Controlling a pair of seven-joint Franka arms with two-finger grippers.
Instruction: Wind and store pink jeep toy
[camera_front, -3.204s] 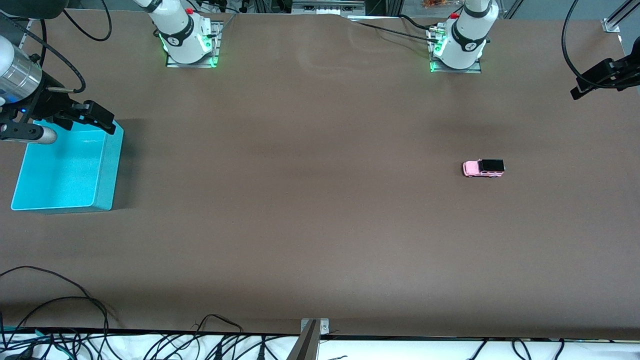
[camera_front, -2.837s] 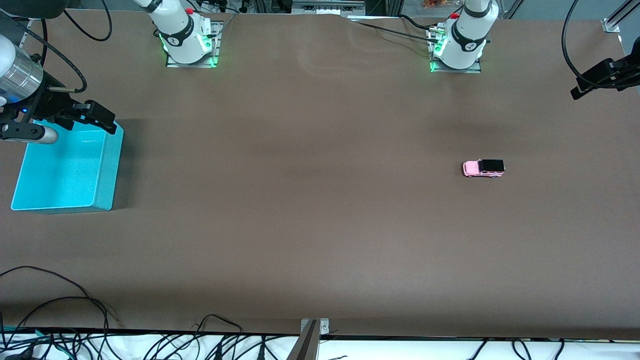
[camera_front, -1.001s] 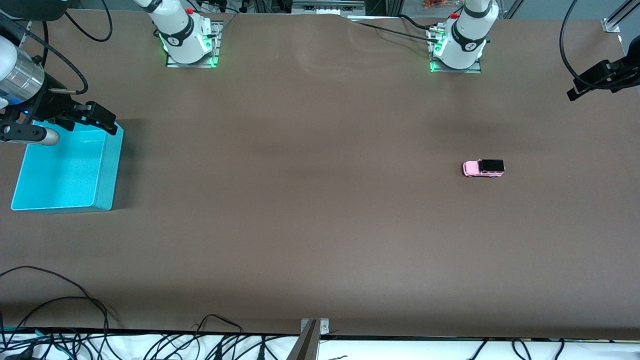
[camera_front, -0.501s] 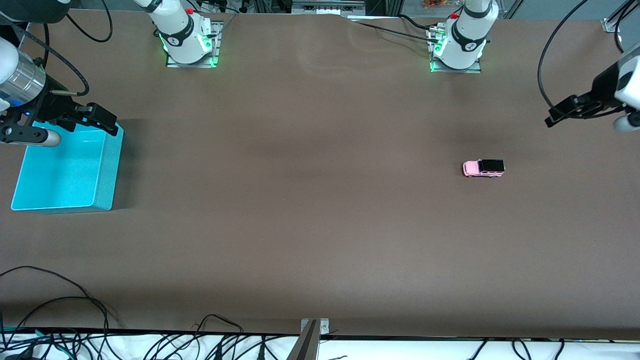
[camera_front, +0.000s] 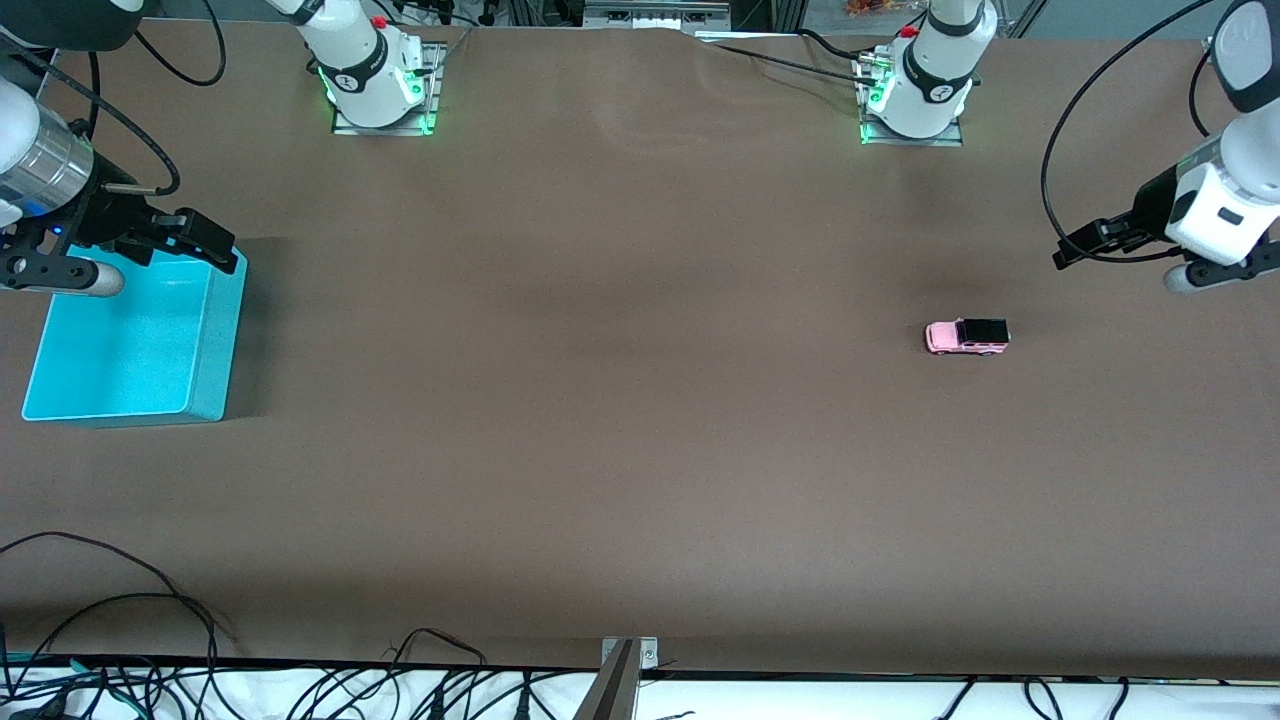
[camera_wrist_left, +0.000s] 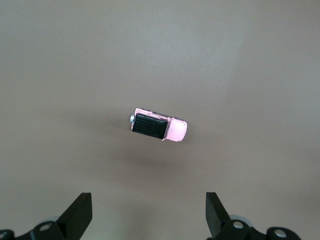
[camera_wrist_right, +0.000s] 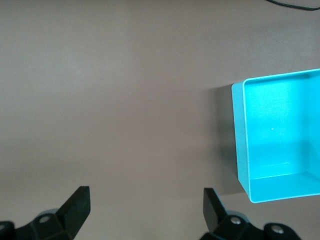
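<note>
The pink jeep toy is next for my left gripper, which should go to it and close across its black roof (camera_front: 986, 332) (camera_wrist_left: 150, 126), behind the pink hood, on both long sides.
The pink jeep toy (camera_front: 967, 337) stands on its wheels on the brown table, toward the left arm's end. The left wrist view has the pink jeep toy (camera_wrist_left: 159, 125) in the middle, black roof up. My left gripper (camera_front: 1075, 252) hangs open and empty over the table, between the jeep and that end's edge; in its wrist view the left gripper (camera_wrist_left: 148, 197) stands wide apart. My right gripper (camera_front: 210, 243) waits open and empty beside the teal bin (camera_front: 225, 340). In its wrist view the right gripper (camera_wrist_right: 146, 192) is over bare table beside the teal bin (camera_wrist_right: 239, 140).
The teal bin has nothing in it and sits at the right arm's end of the table. Both arm bases (camera_front: 375, 85) (camera_front: 920, 95) stand along the table's edge farthest from the front camera. Loose black cables (camera_front: 150, 640) and a metal bracket (camera_front: 625, 660) lie along the nearest edge.
The left arm has swung in from the table's end and now hangs much closer to the jeep. The right arm has barely shifted. The jeep has not moved.
</note>
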